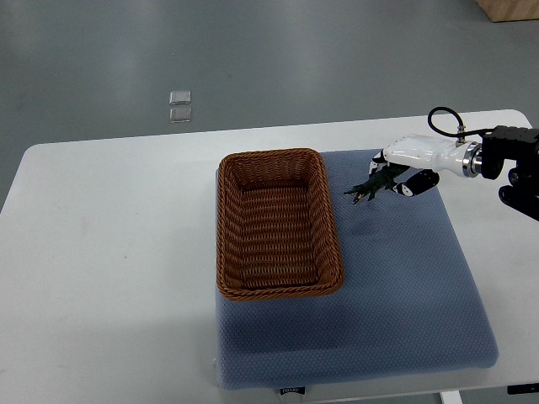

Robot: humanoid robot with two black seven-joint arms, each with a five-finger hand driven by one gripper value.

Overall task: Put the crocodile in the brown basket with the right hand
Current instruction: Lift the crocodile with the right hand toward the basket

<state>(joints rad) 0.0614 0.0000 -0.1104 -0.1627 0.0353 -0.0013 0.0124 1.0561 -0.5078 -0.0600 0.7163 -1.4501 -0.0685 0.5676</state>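
Observation:
Next, my right gripper lets go of the crocodile inside the brown basket [275, 194], toward the end of the basket nearest the grey floor.
A brown wicker basket [280, 222] stands on the left part of a blue mat [404, 286], with nothing inside it. To its right, my right hand [402, 171] reaches in from the right edge with its fingers curled around a small dark green crocodile [368, 188]. The toy's head pokes out leftward from the hand, above the mat and a short way from the basket's right rim. My left arm does not show.
The mat lies on a white table [109, 252]. Grey floor runs behind the table, with two small clear squares [179, 106] on it. A wooden corner [509, 8] shows at top right.

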